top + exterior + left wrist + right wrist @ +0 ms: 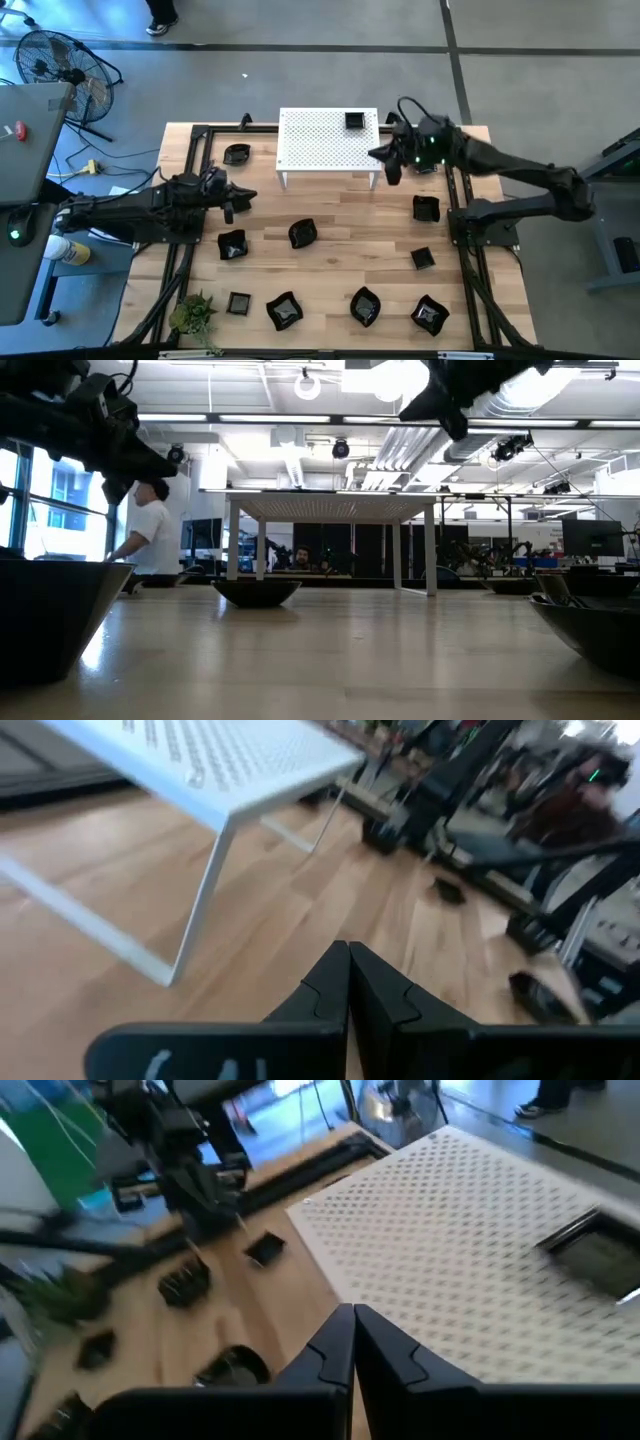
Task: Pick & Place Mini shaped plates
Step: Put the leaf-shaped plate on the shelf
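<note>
My left gripper needs to close on the near edge of the black plate (293,241) in the middle of the table, the plate in front of the white rack.
Several mini shaped plates, glossy and black, lie scattered on the wooden table, among them one (302,233) at the middle and one (426,208) at the right. One square plate (354,121) sits flat on the white perforated rack (325,142), also seen as plate (600,1255) in the right wrist view. My left gripper (248,197) hovers shut and empty left of the rack's near edge, its shut gripper (350,982) showing in the left wrist view. My right gripper (383,158) hangs shut and empty by the rack's right near corner, shown as gripper (353,1338) in its wrist view.
A small green plant (193,314) stands at the table's near left corner. Black frame rails (195,150) run along the left and right sides. The rack's thin legs (200,920) stand on the table. A fan (55,60) and a side desk sit beyond the left edge.
</note>
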Controlling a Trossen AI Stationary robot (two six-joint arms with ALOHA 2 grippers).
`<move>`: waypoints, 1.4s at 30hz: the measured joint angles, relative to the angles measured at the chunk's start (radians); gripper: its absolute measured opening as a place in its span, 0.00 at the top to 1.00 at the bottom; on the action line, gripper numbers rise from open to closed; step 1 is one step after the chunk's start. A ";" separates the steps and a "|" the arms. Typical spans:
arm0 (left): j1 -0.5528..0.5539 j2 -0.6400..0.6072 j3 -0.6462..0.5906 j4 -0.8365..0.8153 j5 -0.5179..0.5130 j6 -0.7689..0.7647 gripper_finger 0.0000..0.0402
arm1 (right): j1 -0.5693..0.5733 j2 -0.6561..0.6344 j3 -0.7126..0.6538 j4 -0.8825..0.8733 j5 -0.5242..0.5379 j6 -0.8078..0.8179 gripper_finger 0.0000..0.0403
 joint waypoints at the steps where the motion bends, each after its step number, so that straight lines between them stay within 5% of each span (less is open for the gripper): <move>1: 0.000 0.022 0.024 -0.031 0.000 0.001 1.00 | 0.012 -0.016 -0.051 0.066 0.007 0.033 1.00; 6: 0.000 0.159 0.112 -0.075 0.022 0.007 1.00 | 0.067 -0.084 -0.248 0.315 0.085 0.151 0.99; 15: -0.007 0.313 0.154 -0.101 0.225 -0.176 0.99 | 0.091 -0.181 -0.341 0.364 0.159 0.181 1.00; 23: -0.108 0.546 0.241 -0.153 0.204 -0.203 0.97 | 0.090 -0.208 -0.341 0.357 0.155 0.147 0.99; 29: -0.174 0.732 0.313 -0.149 0.055 -0.308 0.81 | 0.090 -0.208 -0.341 0.356 0.106 0.108 0.99; 34: -0.177 0.882 0.386 -0.141 0.032 -0.394 0.65 | 0.090 -0.208 -0.341 0.356 0.060 0.055 1.00; 42: -0.177 1.051 0.466 0.039 0.059 -0.394 0.61 | 0.089 -0.210 -0.341 0.356 0.022 -0.022 1.00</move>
